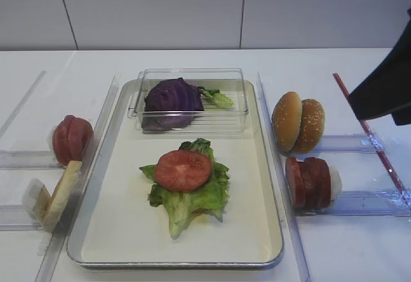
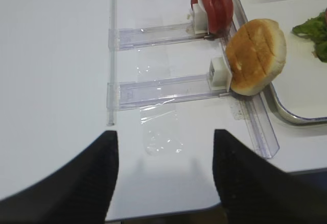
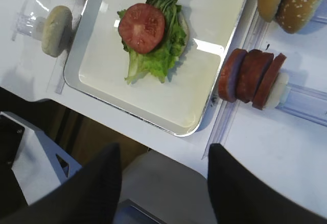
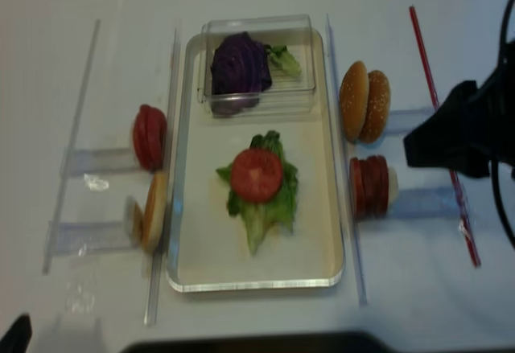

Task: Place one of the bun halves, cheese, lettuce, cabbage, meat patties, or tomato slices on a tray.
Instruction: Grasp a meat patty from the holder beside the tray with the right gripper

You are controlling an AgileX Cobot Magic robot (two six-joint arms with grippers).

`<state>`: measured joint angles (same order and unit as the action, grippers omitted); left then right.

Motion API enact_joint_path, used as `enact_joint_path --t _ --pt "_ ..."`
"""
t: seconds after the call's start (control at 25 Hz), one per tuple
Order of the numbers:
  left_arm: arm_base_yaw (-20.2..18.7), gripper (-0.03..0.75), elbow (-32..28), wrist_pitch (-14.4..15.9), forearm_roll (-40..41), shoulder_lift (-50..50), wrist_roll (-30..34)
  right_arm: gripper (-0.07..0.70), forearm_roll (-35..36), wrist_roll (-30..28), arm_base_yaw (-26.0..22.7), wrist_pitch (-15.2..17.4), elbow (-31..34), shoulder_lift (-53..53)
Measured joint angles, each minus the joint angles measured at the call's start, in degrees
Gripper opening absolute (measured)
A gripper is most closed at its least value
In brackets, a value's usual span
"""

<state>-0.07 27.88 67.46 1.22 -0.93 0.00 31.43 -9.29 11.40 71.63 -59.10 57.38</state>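
Note:
I should next close my right gripper on the patty (image 4: 356, 190) (image 3: 228, 81) nearest the silver tray, at the end of the row of meat patties.
On the silver tray (image 1: 270, 230) lies a lettuce leaf (image 1: 192, 195) with one tomato slice (image 1: 182, 169) on top. The cabbage (image 1: 172, 101) sits in a clear box at the tray's far end. More tomato slices (image 1: 70, 139) and a bun half (image 1: 61, 192) stand in racks to the left. Two bun halves (image 1: 298, 123) and the meat patties (image 1: 308, 182) stand to the right. Cheese is out of view. My right gripper (image 3: 163, 155) hangs open and empty over the table's near edge, short of the patties (image 3: 250, 76). My left gripper (image 2: 164, 137) is open and empty near the front left edge.
Clear plastic rails (image 1: 350, 202) hold the food on both sides of the tray. A red strip (image 1: 369, 134) runs along the far right. The right arm's dark body (image 1: 385, 83) hangs above the right rails. The clear box (image 1: 237, 112) takes up the tray's back end.

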Motion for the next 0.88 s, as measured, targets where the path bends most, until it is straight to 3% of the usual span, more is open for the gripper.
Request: enact_joint_path --t 0.48,0.72,0.88 --pt "0.00 0.417 0.00 0.00 0.00 0.00 0.00 0.424 -13.32 12.56 17.93 0.00 -7.12 11.74" --pt "0.00 0.417 0.00 0.00 0.00 0.00 0.00 0.424 -18.49 17.90 22.74 -0.17 -10.27 19.24" --pt "0.00 0.417 0.00 0.00 0.00 0.00 0.00 0.424 -22.08 19.68 23.15 -0.49 -11.06 23.32"
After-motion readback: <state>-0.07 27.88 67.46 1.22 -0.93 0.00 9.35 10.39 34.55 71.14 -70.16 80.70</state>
